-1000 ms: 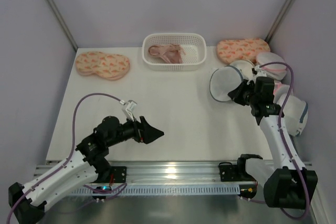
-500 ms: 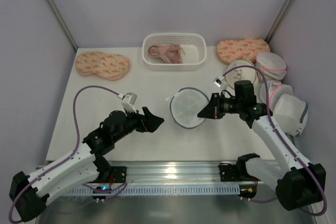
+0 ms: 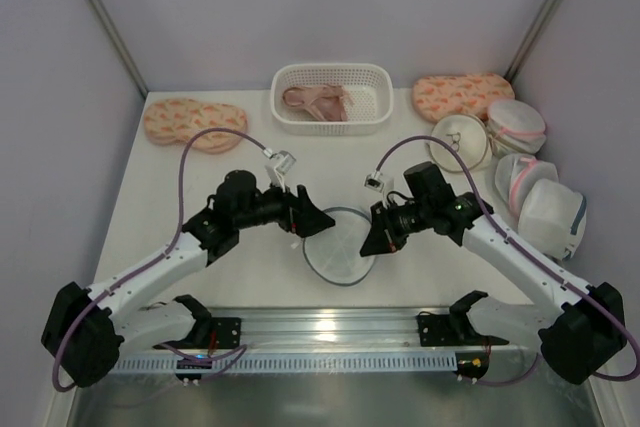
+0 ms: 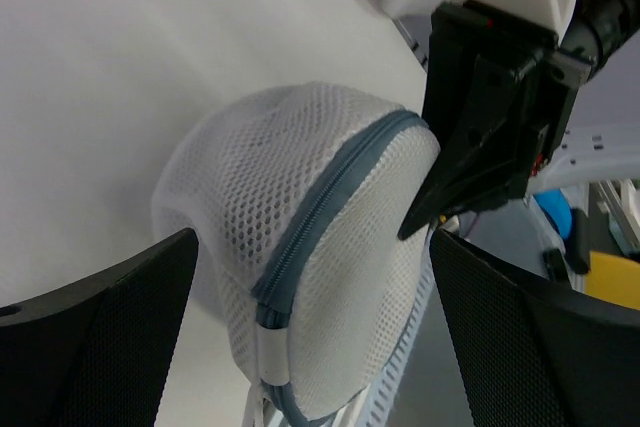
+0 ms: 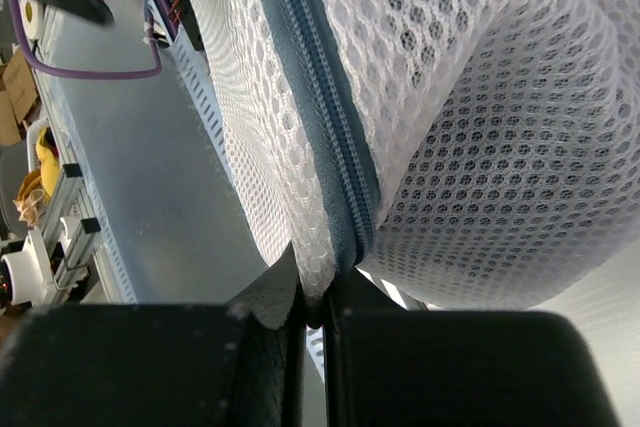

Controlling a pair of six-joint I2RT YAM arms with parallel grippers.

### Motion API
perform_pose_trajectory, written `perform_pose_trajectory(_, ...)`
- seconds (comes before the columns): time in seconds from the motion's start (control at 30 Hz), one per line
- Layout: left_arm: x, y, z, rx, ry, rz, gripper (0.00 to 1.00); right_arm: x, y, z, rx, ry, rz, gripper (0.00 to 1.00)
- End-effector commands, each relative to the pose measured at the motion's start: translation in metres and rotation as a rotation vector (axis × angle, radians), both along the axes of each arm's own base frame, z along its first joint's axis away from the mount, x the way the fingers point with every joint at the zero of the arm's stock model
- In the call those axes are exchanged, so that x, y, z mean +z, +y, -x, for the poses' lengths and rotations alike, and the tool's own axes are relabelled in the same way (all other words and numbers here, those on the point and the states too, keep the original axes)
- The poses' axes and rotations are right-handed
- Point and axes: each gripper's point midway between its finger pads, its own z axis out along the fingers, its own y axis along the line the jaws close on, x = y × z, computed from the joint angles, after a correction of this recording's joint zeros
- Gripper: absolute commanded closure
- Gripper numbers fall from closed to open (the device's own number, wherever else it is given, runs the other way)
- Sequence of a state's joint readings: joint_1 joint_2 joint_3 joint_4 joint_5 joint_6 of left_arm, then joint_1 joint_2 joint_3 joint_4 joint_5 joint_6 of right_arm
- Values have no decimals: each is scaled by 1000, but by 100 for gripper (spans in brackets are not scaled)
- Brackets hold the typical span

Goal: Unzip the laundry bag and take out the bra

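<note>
The robot's right gripper pinches the zip seam away from the zip's white tab (image 4: 271, 350), so the left gripper will hold the bag while the right gripper takes the tab.
The laundry bag (image 3: 338, 246), round white-grey mesh with a blue-grey zip (image 5: 322, 97) round its rim, is at the table's front middle. My right gripper (image 3: 370, 244) is shut on the bag's rim at its right side, with the zip seam pinched between the fingers in the right wrist view (image 5: 318, 307). My left gripper (image 3: 322, 224) is open at the bag's left side. In the left wrist view the bag (image 4: 300, 237) lies between the spread fingers (image 4: 100, 337). The zip (image 4: 325, 202) is closed. The black bra is hidden.
A white basket (image 3: 330, 128) with a pale pink bra (image 3: 316, 100) stands at the back middle. Orange padded pieces lie at the back left (image 3: 194, 122) and back right (image 3: 462, 94). Other mesh bags (image 3: 516, 125) are piled at the right edge. A metal rail (image 3: 330, 332) runs along the front.
My right gripper carried the bag from the back right to the front middle. My left arm swung right and came up against the bag's left side.
</note>
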State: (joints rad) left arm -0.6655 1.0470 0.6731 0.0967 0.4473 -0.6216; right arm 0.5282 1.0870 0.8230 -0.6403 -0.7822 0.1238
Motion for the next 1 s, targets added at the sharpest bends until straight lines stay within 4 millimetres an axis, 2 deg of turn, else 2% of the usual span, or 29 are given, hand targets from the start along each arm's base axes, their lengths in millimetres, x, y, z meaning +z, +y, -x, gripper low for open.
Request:
perform_pose_trajectory(0.0,20,-19,35,-270,0,72,0,16,4,-7,17,-76,-18,96)
perform_pose_trajectory(0.03,19,-20,35,-276,4,61,1,17,5,-8,16,-79,-20,96)
perform_pose_trajectory(0.07,10,-18,40,-288,44,25,0,18,5,-7,19,-80,-23,96)
perform_pose_trajectory(0.13,12,-22,48,-341,24,5,1,19,5,-9,18,-87,-23,96)
perform_pose_trajectory(0.23,6,-23,68,-415,55,-7,7,17,4,-10,15,-86,-12,96)
perform_pose_trajectory(0.33,2,-23,78,-448,59,-19,16,17,5,-10,17,-85,-14,96)
perform_pose_trajectory(0.4,-3,-27,91,-505,71,-32,26,19,6,-10,16,-90,-19,96)
perform_pose_trajectory(0.43,-9,-29,94,-526,90,-45,36,19,5,-11,13,-93,-17,96)
perform_pose_trajectory(0.5,-13,-35,105,-580,112,-56,48,22,4,-12,5,-104,-15,96)
perform_pose_trajectory(0.53,-17,-36,107,-591,123,-67,63,23,4,-12,5,-107,-15,96)
perform_pose_trajectory(0.6,-26,-39,109,-601,147,-85,83,25,3,-13,-6,-115,-12,96)
perform_pose_trajectory(0.63,-29,-39,105,-578,154,-95,100,25,2,-14,-12,-119,-5,96)
perform_pose_trajectory(0.7,-33,-38,105,-569,166,-104,100,26,0,-19,-49,-131,14,96)
perform_pose_trajectory(0.73,-35,-38,102,-547,164,-110,100,25,-2,-22,-74,-136,28,90)
perform_pose_trajectory(0.77,-33,-39,99,-522,159,-104,100,24,-5,-27,-103,-153,48,69)
perform_pose_trajectory(0.8,-36,-38,97,-499,163,-110,100,25,-7,-29,-129,-156,55,57)
perform_pose_trajectory(0.87,-39,-39,80,-375,164,-118,100,22,-15,-39,-210,-166,105,39)
perform_pose_trajectory(0.9,-41,-37,75,-325,176,-118,100,18,-28,-53,-318,-188,172,37)
perform_pose_trajectory(0.93,-42,-36,71,-284,185,-112,100,11,-38,-56,-374,-180,228,36)
perform_pose_trajectory(0.97,-42,-36,57,-176,206,-98,100,6,-49,-62,-441,-182,286,35)
